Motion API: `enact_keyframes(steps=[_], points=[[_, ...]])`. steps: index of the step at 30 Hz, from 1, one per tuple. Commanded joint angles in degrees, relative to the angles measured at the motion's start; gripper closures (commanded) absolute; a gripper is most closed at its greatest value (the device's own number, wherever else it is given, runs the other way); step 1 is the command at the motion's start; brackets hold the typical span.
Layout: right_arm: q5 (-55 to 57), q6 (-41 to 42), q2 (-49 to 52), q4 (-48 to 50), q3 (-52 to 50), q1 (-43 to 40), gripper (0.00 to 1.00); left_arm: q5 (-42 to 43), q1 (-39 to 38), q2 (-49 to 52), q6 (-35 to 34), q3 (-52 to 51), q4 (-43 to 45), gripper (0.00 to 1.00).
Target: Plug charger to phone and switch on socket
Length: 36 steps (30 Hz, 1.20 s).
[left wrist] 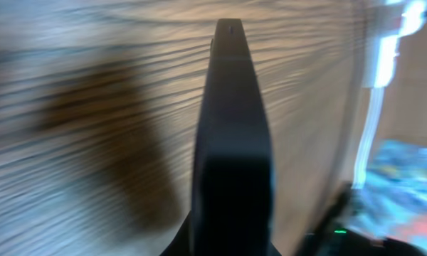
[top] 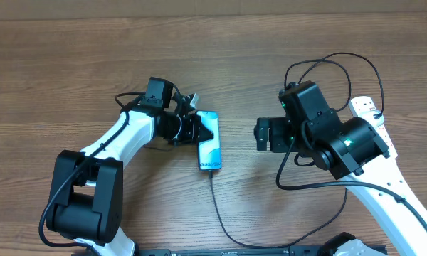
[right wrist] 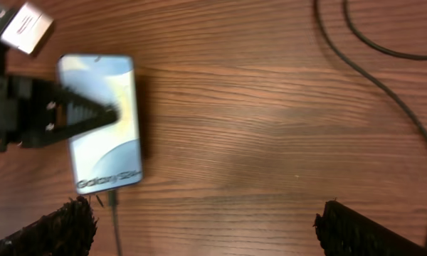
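My left gripper has the phone. Next, I lay it flat on the bare wood (top: 186, 148) just under that gripper's fingers, closer to my left arm.
The phone (top: 210, 146) is held above the wooden table by my left gripper, its light blue screen reading "Galaxy S24" in the right wrist view (right wrist: 121, 153). The charger (top: 217, 206), a thin black cable, runs from the table's front edge up to the phone's bottom edge, where its end meets the phone (right wrist: 112, 203). My left gripper (top: 197, 129) is shut on the phone, its fingertips holding it above the table (right wrist: 103, 114). The left wrist view is blurred and shows the phone's dark edge (left wrist: 231, 142) against the wooden table. My right gripper (top: 263, 135) is wide open and empty, to the right of the phone (right wrist: 213, 235). The white socket (top: 364, 108) lies at the far right, mostly hidden by my right arm.
Black cables (top: 327, 64) loop on the table behind my right arm and show in the right wrist view (right wrist: 384, 46). A small silver block (right wrist: 25, 27) sits on my left gripper's body beside the phone's top end. Bare wood lies between the phone and my right gripper.
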Motion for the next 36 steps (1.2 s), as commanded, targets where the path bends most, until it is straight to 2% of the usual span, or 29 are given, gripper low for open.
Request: enact_keyframes(steps=[1,4,6,15,19,23,28,36], points=[[1.62,2.25,-0.79,-0.52,0.98,-0.09,0.00,-5.53,1.09,-0.15,8.79,0.59,-1.46,0.96],[1.64,5.09,-0.79,-1.20,0.72,-0.09,0.00,-4.98,2.49,-0.11,10.67,0.57,-2.23,0.96],[1.64,6.99,-0.79,-1.57,0.72,-0.09,0.00,-1.01,4.04,0.83,15.06,0.50,-2.86,0.96],[1.66,7.08,-0.79,-2.29,0.72,-0.09,0.00,8.13,9.22,9.70,16.31,0.35,-3.30,0.96],[1.66,7.10,-0.79,-2.36,0.72,-0.09,0.00,8.39,9.90,14.86,18.99,0.37,-4.50,0.96],[1.66,7.10,-0.68,-2.36,0.72,-0.09,0.00,7.78,10.54,17.09,22.71,0.37,-5.97,0.96],[1.66,7.06,-0.68,-2.27,0.72,-0.09,0.00,-3.50,12.15,17.35,23.30,0.39,-9.09,0.94],[1.66,6.88,-0.68,-2.10,0.72,-0.09,0.00,-7.02,13.86,17.35,24.35,0.39,-9.42,0.92]])
